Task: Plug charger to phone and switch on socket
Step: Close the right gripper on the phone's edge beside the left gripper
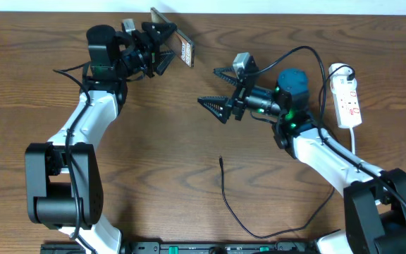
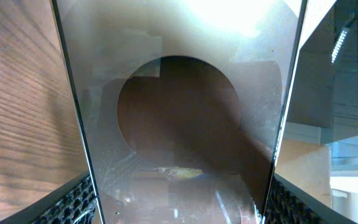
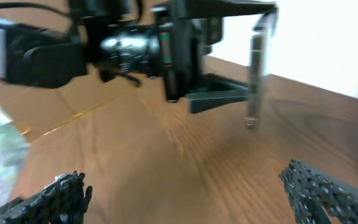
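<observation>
The phone sticks out past my left gripper's fingers. My right gripper will close on the phone's near end (image 1: 187, 56) (image 3: 253, 116) there.
My left gripper (image 1: 162, 44) is shut on the phone (image 1: 177, 41) and holds it on edge above the far part of the table. In the left wrist view the phone (image 2: 179, 124) fills the frame between the fingers, glossy, with a large circle on it. My right gripper (image 1: 220, 88) is open and empty at mid-table, pointing left toward the phone, which shows edge-on in the right wrist view (image 3: 257, 68). The charger cable (image 1: 231, 208) lies on the table with its tip (image 1: 220, 160) below the right gripper. The white socket (image 1: 348, 99) lies at the far right.
The socket's white cord (image 1: 354, 144) runs down past the right arm. A thick black arm cable (image 1: 309, 53) loops above the right wrist. The table's far edge (image 1: 294, 13) is just behind the phone.
</observation>
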Controlling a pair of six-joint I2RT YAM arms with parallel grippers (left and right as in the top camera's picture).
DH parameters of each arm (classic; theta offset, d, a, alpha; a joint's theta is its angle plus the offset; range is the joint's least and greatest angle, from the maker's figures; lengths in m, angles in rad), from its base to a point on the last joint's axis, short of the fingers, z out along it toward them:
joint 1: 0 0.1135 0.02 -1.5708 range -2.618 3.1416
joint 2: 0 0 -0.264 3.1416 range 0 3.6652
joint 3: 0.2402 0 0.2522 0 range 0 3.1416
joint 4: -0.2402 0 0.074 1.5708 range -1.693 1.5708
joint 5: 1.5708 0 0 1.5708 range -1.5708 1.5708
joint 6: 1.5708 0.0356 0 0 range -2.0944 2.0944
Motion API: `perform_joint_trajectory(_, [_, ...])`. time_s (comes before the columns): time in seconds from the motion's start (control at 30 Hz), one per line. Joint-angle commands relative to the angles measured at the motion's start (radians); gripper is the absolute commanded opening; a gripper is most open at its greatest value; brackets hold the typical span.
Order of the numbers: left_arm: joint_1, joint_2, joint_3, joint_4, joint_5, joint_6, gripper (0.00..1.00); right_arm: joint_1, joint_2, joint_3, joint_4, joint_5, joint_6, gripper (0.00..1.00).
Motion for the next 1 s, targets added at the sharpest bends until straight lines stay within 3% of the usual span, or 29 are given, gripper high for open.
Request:
perform_joint_trajectory(0.0, [-0.011, -0.016, 0.009, 0.016, -0.003, -0.006, 0.07, 0.009, 0.010, 0.016, 0.029, 0.130, 0.012, 0.99])
perform_joint_trajectory(0.23, [-0.029, -0.016, 0.009, 0.016, -0.003, -0.006, 0.07, 0.009, 0.061, 0.022, 0.102, 0.208, 0.000, 0.99])
perform_joint_trajectory(0.73, [-0.053, -0.016, 0.009, 0.016, -0.002, -0.005, 0.07, 0.020, 0.228, 0.186, 0.084, 0.153, -0.043, 0.99])
perform_joint_trajectory(0.97, [-0.074, -0.016, 0.009, 0.016, 0.003, 0.002, 0.07, 0.033, 0.242, 0.211, 0.083, 0.154, -0.080, 0.92])
